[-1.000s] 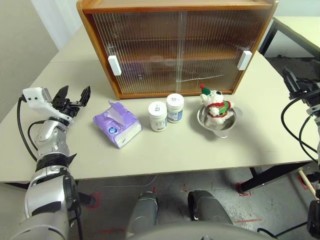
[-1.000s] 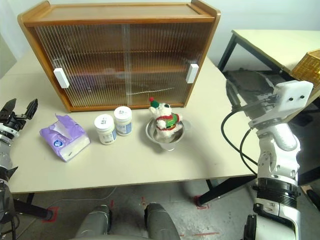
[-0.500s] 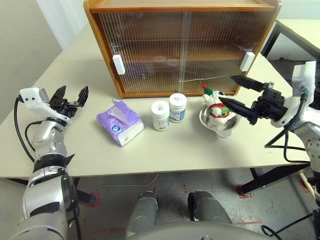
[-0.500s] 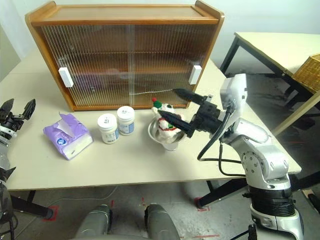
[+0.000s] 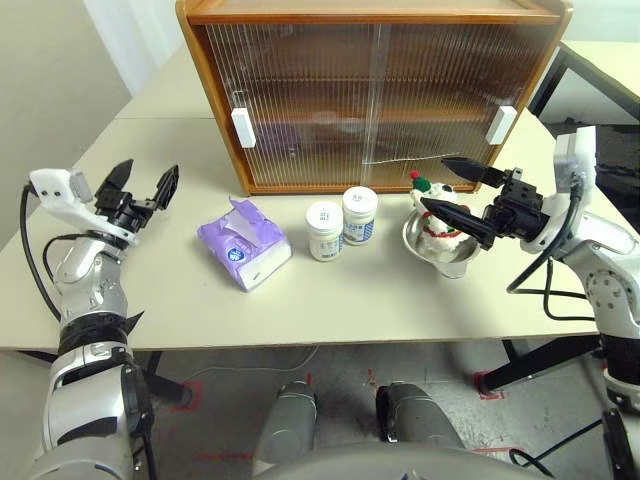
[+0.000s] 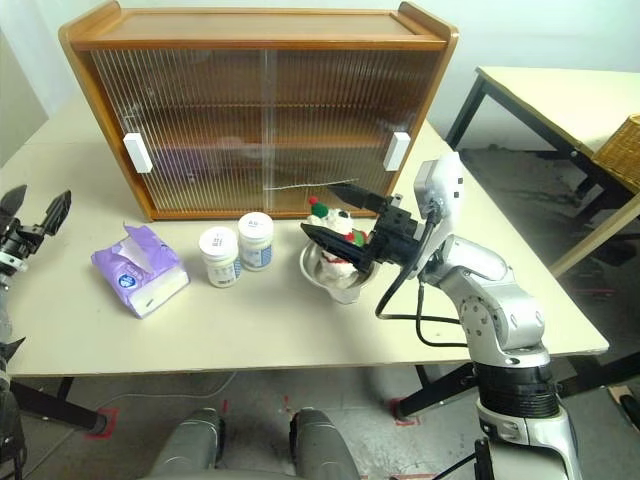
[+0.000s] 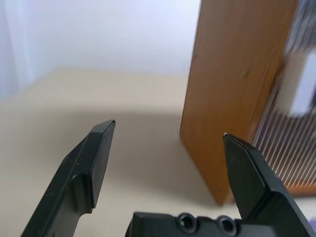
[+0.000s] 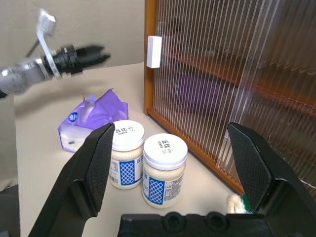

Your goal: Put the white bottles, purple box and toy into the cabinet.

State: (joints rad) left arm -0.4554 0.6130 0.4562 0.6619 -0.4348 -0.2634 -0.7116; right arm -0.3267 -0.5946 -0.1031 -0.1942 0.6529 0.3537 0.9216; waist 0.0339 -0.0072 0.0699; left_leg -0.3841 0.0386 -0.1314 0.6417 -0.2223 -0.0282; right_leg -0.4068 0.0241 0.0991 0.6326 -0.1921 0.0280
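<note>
My left gripper needs to close at the outer side (image 5: 234, 127) (image 7: 283, 90) of the cabinet's white handle that is nearer the purple box, because the sliding doors are shut.
Two white bottles (image 5: 323, 230) (image 5: 359, 215) stand side by side on the table before the cabinet (image 5: 370, 90), whose ribbed sliding doors are shut. The purple box (image 5: 245, 243) lies to their left. The toy (image 5: 437, 212), a white bear with a red-green hat, sits in a steel bowl to their right. My right gripper (image 5: 433, 182) is open and reaches in from the right, its fingers spread just above and beside the toy, holding nothing. My left gripper (image 5: 148, 170) hovers open at the table's left, well clear of the purple box, pointing toward the cabinet's left side (image 7: 232, 84).
The steel bowl (image 5: 440, 255) holds the toy near the cabinet's right front corner. White handles (image 5: 243, 127) (image 5: 500, 124) sit on the doors. A second table and a wicker basket (image 6: 620, 150) stand off to the right.
My right arm has swung in from the far right to hover open over the toy. My left gripper has risen a little. The camera has shifted slightly.
</note>
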